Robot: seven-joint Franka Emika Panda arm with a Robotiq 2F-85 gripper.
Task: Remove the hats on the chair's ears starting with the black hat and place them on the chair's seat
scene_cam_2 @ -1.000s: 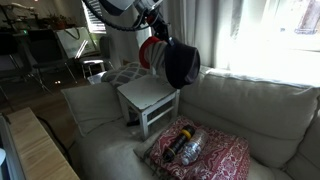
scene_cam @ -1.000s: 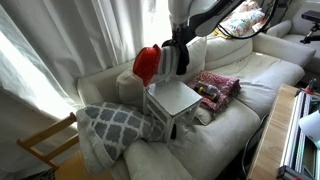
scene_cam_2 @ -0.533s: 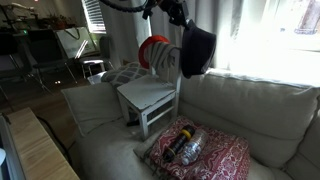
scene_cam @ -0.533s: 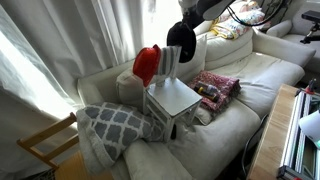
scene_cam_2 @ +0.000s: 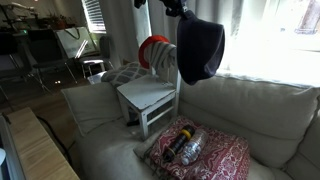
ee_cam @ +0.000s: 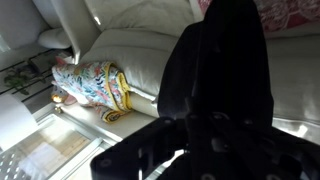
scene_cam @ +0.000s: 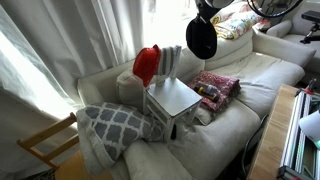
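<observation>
Next, I release the black hat from my gripper on the bare seat of the white chair, up [scene_cam: 175, 88] against the slatted back.
The black hat [scene_cam: 201, 38] hangs in the air above and beside the chair, pinched at its top by my gripper [scene_cam: 207, 9], which is shut on it. In an exterior view the black hat [scene_cam_2: 201, 50] dangles clear of the chair's slatted back [scene_cam_2: 167, 63], with the gripper [scene_cam_2: 183, 10] over it. The red hat [scene_cam: 147, 65] sits on one of the chair's ears, seen too as the red hat [scene_cam_2: 153, 50]. The chair's seat [scene_cam: 176, 97] is bare, as is the seat [scene_cam_2: 146, 93]. The middle of the wrist view is filled by the black hat [ee_cam: 220, 70].
The white chair stands on a cream sofa [scene_cam: 240, 115]. A red patterned cushion [scene_cam_2: 200, 155] with a bottle on it lies beside the chair. A grey lattice pillow [scene_cam: 112, 124] and a wooden chair frame [scene_cam: 45, 145] are on the other side. A floral pillow [ee_cam: 90, 80] lies behind.
The gripper has risen and moved sideways away from the chair's back, taking the black hat off the ear and up into the air. The red hat has not moved.
</observation>
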